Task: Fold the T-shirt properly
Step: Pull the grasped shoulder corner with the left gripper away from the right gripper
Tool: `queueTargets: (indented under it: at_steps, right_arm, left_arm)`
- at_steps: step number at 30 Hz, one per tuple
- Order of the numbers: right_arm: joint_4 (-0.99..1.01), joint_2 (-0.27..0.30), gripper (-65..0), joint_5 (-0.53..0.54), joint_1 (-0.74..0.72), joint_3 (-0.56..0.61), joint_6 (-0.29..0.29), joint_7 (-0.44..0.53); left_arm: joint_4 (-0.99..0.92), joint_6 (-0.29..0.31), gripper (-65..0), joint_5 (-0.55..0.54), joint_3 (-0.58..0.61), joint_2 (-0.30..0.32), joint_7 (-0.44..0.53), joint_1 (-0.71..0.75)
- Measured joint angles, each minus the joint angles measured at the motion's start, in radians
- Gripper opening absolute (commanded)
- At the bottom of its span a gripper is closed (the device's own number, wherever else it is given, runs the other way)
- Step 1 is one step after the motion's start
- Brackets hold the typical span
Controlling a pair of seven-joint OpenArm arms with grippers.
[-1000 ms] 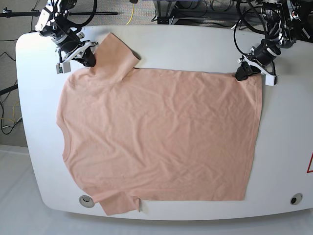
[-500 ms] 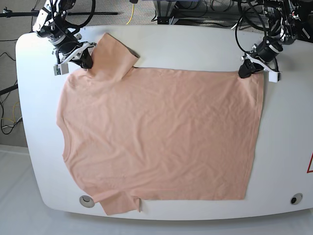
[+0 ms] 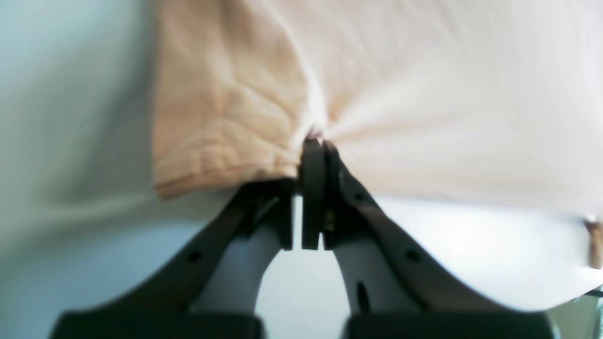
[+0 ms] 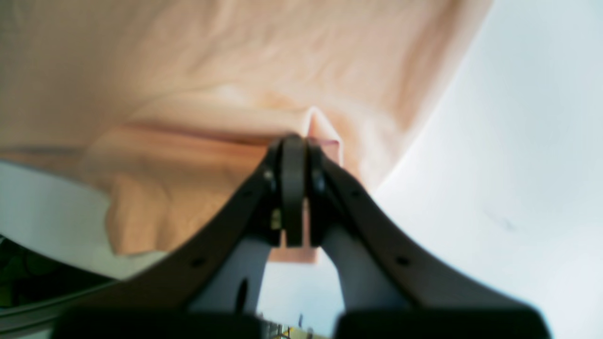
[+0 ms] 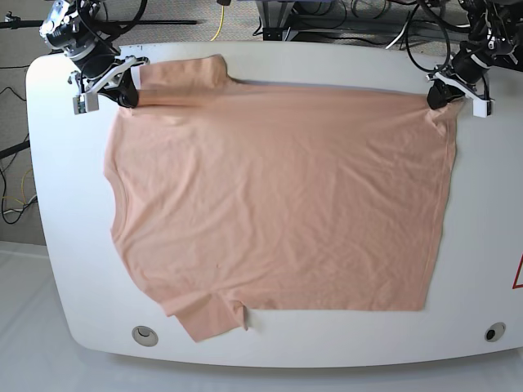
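Observation:
My right gripper will lose the T-shirt's shoulder it is pinching as the taut cloth slips out of its closed fingers, and will then go for the sleeve's end (image 5: 146, 73), because the sleeve sticks out past the T-shirt's taut side nearest me.
The peach T-shirt (image 5: 278, 196) lies spread over the white table (image 5: 490, 245), collar side to the left and hem to the right in the base view. My left gripper (image 5: 435, 98) is at the far right corner of the shirt and is shut on the hem corner. In the left wrist view the left gripper (image 3: 313, 141) pinches the T-shirt (image 3: 226, 94) so that the cloth puckers. My right gripper (image 5: 129, 98) is shut on the far left shoulder by the sleeve. In the right wrist view the right gripper (image 4: 294, 141) clamps a fold of the T-shirt (image 4: 188, 70).
Two round fittings are set into the table near its front edge, one at the left (image 5: 145, 335) and one at the right (image 5: 494, 331). A red marking (image 5: 517, 273) shows at the right edge. Cables and stands lie beyond the far edge.
Both grippers have moved toward the far edge and outward, dragging the shirt with them. The far edge is now stretched straight and the far sleeve lies flatter.

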State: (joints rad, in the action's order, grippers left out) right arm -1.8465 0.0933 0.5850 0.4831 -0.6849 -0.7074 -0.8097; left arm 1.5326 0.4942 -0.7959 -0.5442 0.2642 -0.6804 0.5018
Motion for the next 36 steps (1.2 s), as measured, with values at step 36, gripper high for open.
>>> queueTargets:
  at_steps: [36]
  right_arm:
    - [-0.005, 0.011, -65.0, -0.006, -0.038, -0.002, 0.011, 0.000]
  left_arm:
    - [0.104, -0.005, -65.0, -0.004, 0.001, -0.009, -0.013, -0.036]
